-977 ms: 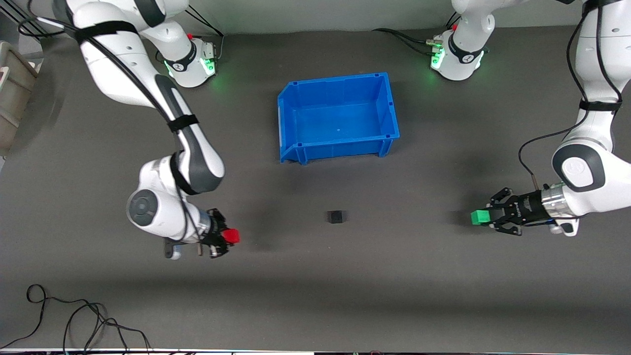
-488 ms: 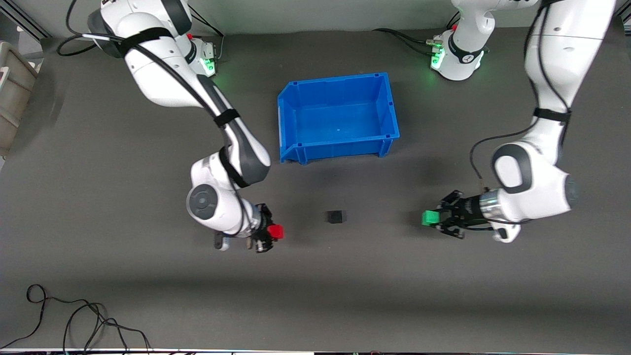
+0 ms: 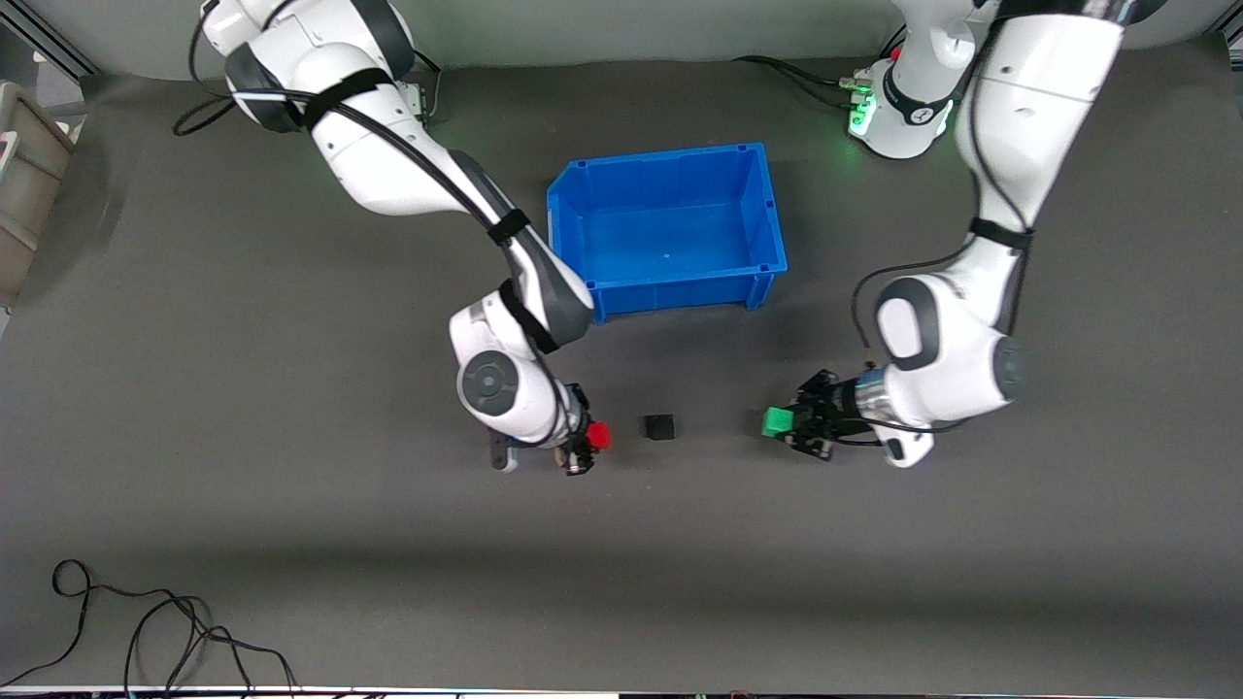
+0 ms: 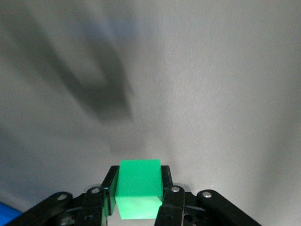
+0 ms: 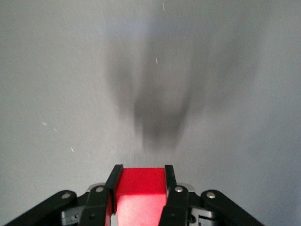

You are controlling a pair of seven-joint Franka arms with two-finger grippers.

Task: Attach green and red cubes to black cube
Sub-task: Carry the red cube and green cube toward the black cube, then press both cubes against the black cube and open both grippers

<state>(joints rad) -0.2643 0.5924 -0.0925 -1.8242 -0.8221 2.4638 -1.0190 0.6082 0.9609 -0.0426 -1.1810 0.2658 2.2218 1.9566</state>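
Note:
My left gripper should release the green cube, now still held up and well apart from the black cube, against the black cube's side [image 3: 684,429] that faces away from the red cube.
The black cube [image 3: 659,426] sits on the dark table, nearer to the front camera than the blue bin. My right gripper [image 3: 588,439] is shut on the red cube [image 3: 599,436] and holds it close beside the black cube, toward the right arm's end. My left gripper [image 3: 789,423] is shut on the green cube [image 3: 777,421] and holds it beside the black cube, toward the left arm's end and farther off than the red one. The green cube fills the left wrist view [image 4: 138,188] between the fingers; the red cube shows in the right wrist view [image 5: 140,194]. The black cube is out of both wrist views.
An open blue bin [image 3: 767,209] stands between the two arm bases and holds nothing. A loose black cable [image 3: 146,631] lies at the table's front corner at the right arm's end. A grey box [image 3: 24,184] stands off the table at that end.
Both arms have swung inward toward the black cube, each carrying its cube. The red cube has come much closer to it; the green cube has also closed in.

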